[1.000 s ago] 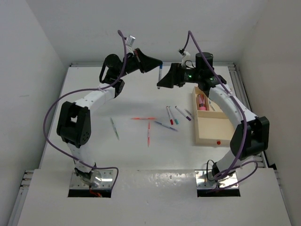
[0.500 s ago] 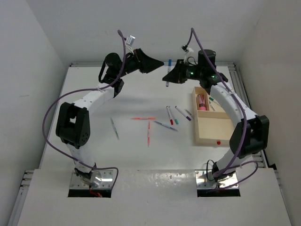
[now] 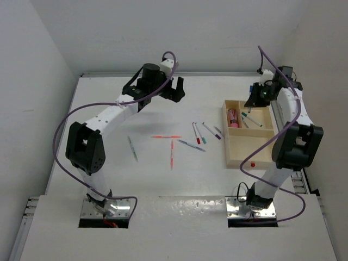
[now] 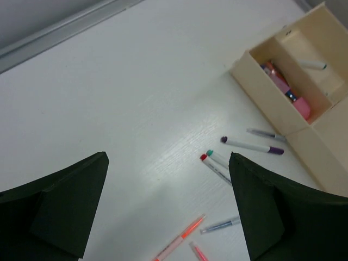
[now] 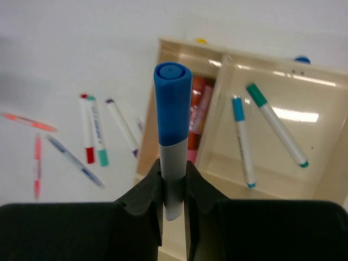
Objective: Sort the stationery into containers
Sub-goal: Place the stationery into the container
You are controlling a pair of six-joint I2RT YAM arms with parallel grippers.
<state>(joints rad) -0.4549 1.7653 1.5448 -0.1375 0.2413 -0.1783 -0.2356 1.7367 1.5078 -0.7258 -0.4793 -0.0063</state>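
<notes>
The robot's right gripper will put the blue-capped white marker down against the divider (image 3: pixel 243 115) (image 5: pixel 224 130) next to the pink case, inside the compartment that has the other white markers.
My right gripper (image 3: pixel 255 98) (image 5: pixel 174 187) is shut on a white marker with a blue cap (image 5: pixel 173 103), held upright above the far end of the pale wooden tray (image 3: pixel 227 142). One small compartment holds a pink case (image 3: pixel 234 117) (image 4: pixel 302 107). The other holds two white markers (image 5: pixel 276 129) with teal and blue caps. My left gripper (image 3: pixel 175 89) (image 4: pixel 168 209) hangs open and empty over the table's far middle. Several pens lie loose: two orange-red ones (image 3: pixel 166 136), a bluish one (image 3: pixel 191 144), red- and teal-capped markers (image 3: pixel 198 134) and a purple-capped marker (image 3: pixel 212 131) (image 4: pixel 251 145).
A thin green pen (image 3: pixel 132 148) lies alone at the left, near the left arm's elbow. The tray's larger near compartment (image 3: pixel 250 147) has a red dot (image 3: pixel 252 164) on its rim. White walls close in the table at the back and sides.
The blue-capped marker passed from the left gripper to the right one. The left jaws opened, and the right arm swung right with the marker to above the tray.
</notes>
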